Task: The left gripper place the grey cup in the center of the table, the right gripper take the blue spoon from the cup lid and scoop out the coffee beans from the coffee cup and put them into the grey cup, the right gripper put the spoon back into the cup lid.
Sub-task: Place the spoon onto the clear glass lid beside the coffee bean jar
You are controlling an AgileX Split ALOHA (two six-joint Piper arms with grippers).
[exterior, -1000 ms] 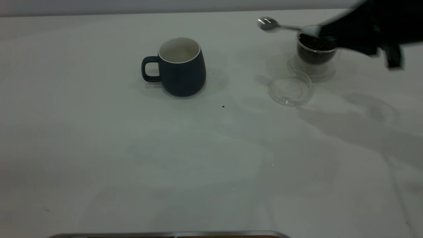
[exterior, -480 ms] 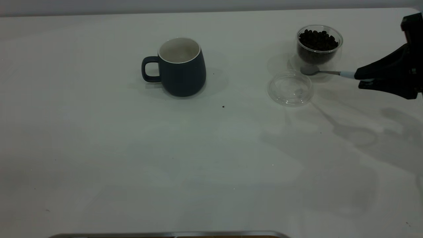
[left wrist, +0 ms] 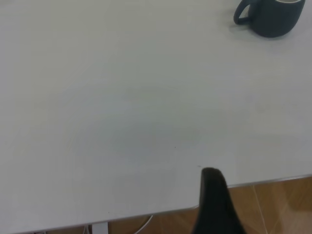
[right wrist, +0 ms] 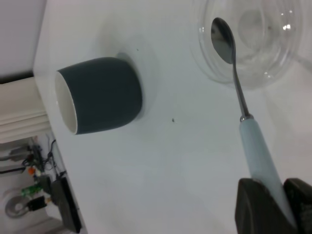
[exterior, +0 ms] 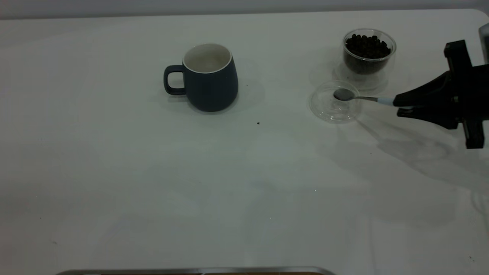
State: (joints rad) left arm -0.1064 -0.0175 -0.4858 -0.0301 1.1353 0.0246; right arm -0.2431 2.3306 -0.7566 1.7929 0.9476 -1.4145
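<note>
My right gripper has the blue spoon. It will let go of it across the clear lid's rim (exterior: 349, 94) (right wrist: 262, 17), just in front of the coffee bean jar.
The grey cup (exterior: 209, 77) stands upright near the table's middle, handle to the left; it also shows in the left wrist view (left wrist: 270, 17) and the right wrist view (right wrist: 100, 95). The coffee cup (exterior: 368, 51) at the far right holds the coffee beans (exterior: 367, 45). The clear cup lid (exterior: 335, 101) lies in front of it. My right gripper (exterior: 399, 103) is shut on the blue spoon (exterior: 363, 98) by its pale handle (right wrist: 261, 156). The spoon's empty bowl (right wrist: 223, 40) hangs over the lid (right wrist: 253, 44). The left gripper is out of the exterior view; one finger (left wrist: 214, 202) shows at the table's edge.
The white table (exterior: 191, 183) has a few dark specks, one (exterior: 258, 123) between the grey cup and the lid. A metal rim (exterior: 198, 271) runs along the near edge. A brown floor (left wrist: 273, 204) lies beyond the table's edge.
The right gripper swung the spoon from above the coffee cup back to the right, then brought it forward and left, so that its bowl now hangs over the lid.
</note>
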